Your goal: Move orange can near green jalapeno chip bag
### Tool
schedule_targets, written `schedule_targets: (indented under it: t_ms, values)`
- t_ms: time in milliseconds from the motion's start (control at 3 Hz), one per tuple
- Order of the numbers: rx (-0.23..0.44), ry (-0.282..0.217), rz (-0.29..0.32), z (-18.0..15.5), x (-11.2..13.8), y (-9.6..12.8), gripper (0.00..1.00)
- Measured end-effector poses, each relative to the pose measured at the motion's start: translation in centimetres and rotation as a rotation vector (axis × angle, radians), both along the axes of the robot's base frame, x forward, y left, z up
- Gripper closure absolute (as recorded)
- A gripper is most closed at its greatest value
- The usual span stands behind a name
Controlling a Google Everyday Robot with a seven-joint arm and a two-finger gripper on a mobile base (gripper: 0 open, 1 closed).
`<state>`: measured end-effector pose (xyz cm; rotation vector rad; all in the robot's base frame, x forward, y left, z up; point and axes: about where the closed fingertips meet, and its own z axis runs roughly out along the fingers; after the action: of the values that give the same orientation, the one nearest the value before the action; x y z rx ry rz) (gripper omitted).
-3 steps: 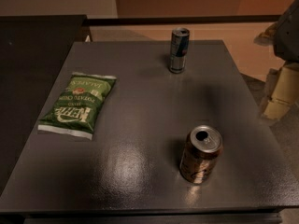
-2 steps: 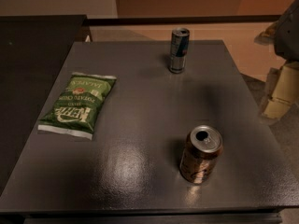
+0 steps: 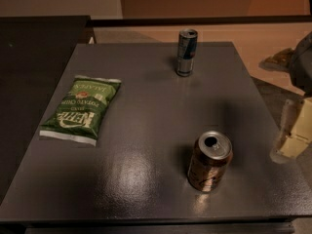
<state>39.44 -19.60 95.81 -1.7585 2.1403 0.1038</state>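
The orange can is next for my gripper, which should go to it and close around the middle of its body [image 3: 208, 165], below the can's silver top.
The orange can [image 3: 209, 161] stands upright on the dark table [image 3: 146, 106], at the front right, its silver top with the tab hole facing up. The green jalapeno chip bag [image 3: 82, 109] lies flat at the left side of the table, far from the can. My gripper [image 3: 294, 135] hangs at the right edge of the view, off the table's right side, level with the orange can and clearly apart from it. It holds nothing that I can see.
A taller, slim silver-and-blue can [image 3: 186, 52] stands upright at the back of the table, right of centre. A dark counter [image 3: 34, 48] adjoins the table on the left. Tan floor lies beyond the table's back and right edges.
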Motion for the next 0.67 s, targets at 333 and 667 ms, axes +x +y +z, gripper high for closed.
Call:
schedule_targets:
  t_ms: [333,667]
  values:
    - [0.071,0.021,0.059,-2.4,-2.3,2.2,0.00]
    - [0.117,0.050,0.099,-5.1,-3.6,4.2,0.00]
